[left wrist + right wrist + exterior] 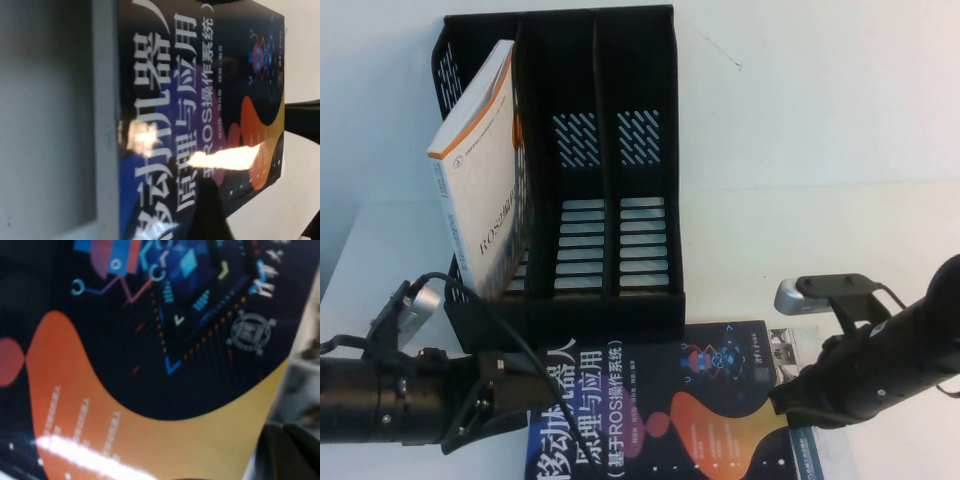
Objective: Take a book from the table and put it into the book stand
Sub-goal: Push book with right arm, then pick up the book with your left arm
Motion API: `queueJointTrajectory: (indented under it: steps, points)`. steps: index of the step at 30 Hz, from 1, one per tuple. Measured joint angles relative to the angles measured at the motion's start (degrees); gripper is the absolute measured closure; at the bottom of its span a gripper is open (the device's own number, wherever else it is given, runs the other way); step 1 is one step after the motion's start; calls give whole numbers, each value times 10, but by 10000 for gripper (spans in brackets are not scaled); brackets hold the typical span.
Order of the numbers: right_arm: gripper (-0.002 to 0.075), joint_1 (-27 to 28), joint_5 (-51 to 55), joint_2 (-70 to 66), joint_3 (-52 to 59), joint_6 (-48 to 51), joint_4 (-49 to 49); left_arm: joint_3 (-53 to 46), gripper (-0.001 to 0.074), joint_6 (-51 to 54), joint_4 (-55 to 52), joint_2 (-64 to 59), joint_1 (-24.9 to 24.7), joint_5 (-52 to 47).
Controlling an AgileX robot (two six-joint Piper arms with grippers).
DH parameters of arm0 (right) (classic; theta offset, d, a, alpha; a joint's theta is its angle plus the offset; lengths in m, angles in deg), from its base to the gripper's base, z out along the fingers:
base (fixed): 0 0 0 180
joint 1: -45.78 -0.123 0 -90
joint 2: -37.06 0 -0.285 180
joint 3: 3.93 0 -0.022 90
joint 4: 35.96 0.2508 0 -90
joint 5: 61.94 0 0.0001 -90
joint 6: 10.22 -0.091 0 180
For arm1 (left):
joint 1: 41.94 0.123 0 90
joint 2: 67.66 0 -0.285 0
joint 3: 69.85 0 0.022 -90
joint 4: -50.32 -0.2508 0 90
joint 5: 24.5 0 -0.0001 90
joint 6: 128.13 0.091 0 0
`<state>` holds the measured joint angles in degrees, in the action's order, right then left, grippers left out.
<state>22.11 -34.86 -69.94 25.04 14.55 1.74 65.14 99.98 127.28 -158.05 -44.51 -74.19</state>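
The dark navy book has a big white Chinese title. My left gripper will close beside that title, on the middle of the white page edge (530,404) (118,112) of the book.
The dark navy book (660,420) with white Chinese title and orange blob lies in front of the black book stand (560,25), at the near edge of the white table (820,200). My left gripper (505,400) is low at the book's left edge. In the left wrist view the book (200,100) fills the middle of the frame, with pale table on both sides; the gripper (260,205) looks open, one finger (210,215) over the cover and the other past the book's edge. My right gripper (785,398) is at the book's right edge, close over the cover (150,365).
A white-and-orange book (480,190) leans in the stand's left compartment; the middle and right compartments hold nothing. Another book with grey drawings (782,345) shows from under the dark book's right side. White table lies to the right of the stand.
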Motion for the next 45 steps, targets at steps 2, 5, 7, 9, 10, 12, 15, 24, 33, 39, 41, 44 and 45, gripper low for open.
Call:
queueJointTrajectory:
  steps: [2,5,7,9,10,12,15,24,33,39,41,44,45]
  points:
    - [724,-18,-2,0,0,-1,7,0,294,11,11,-8,0,-5]
    - [724,-39,-5,-1,0,-10,16,0,294,20,14,-11,0,-5]
    - [724,-43,-5,-1,0,-14,19,0,294,21,14,-11,0,-6]
    - [724,-43,-5,0,0,-21,18,0,294,21,10,-11,1,-6]
    - [724,-43,-5,4,0,-30,12,0,294,22,5,-11,5,-6]
    - [724,-43,-3,18,1,-51,-12,0,294,24,-4,-11,19,-6]
    - [724,-43,3,59,1,-103,-72,0,294,33,-10,-12,63,-11]
    - [724,-43,75,269,1,-326,-316,0,379,79,2,-39,173,-62]
    - [724,-43,185,491,2,-398,-417,38,237,121,9,-156,120,-86]
    - [724,-43,282,601,3,-439,-479,57,151,132,18,-205,106,-87]
    - [724,-43,311,634,5,-454,-498,57,148,141,30,-211,106,-87]
    - [724,-43,343,673,5,-475,-525,57,146,150,37,-214,105,-87]
    - [724,-43,351,682,5,-480,-531,57,145,152,39,-214,102,-87]
